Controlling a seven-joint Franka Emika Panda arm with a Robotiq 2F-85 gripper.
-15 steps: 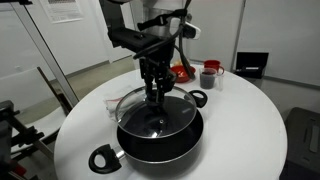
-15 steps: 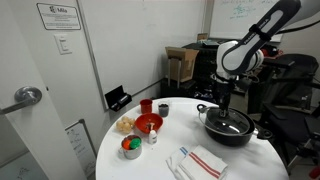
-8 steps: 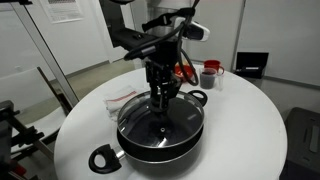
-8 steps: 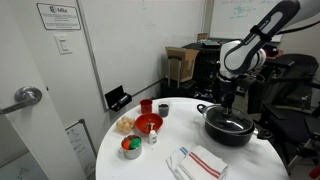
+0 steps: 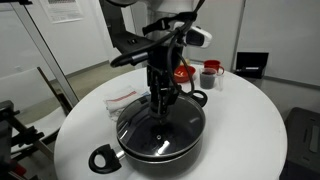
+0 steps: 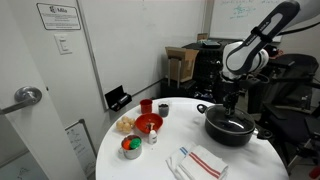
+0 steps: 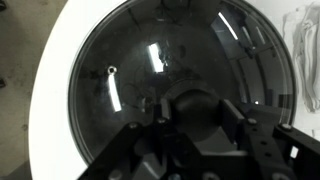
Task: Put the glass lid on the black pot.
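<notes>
The glass lid is to go down between the two loop handles. Next, my gripper releases it flat on the black pot's rim [image 5: 159, 130] [image 7: 186, 100].
The glass lid [image 5: 160, 128] lies flat on the black pot [image 5: 105, 157], which stands on the round white table; both also show in an exterior view [image 6: 229, 124]. My gripper [image 5: 160, 106] points straight down over the lid's centre. In the wrist view the two fingers [image 7: 200, 112] sit tight against either side of the lid's black knob, with the glass [image 7: 120, 60] spreading out below. The pot's loop handles stick out at the near left and at the far side [image 5: 197, 98].
On the white table [image 6: 160, 165] stand a red bowl [image 6: 148, 124], a red cup [image 6: 146, 106], a grey cup [image 6: 163, 109], a small bowl of coloured bits [image 6: 131, 147] and a striped cloth [image 6: 201, 161]. The cloth [image 5: 124, 97] lies beside the pot.
One second ago I held the lid tilted just above the pot. It has since come down level and now rests on the pot's rim. My wrist has turned a little.
</notes>
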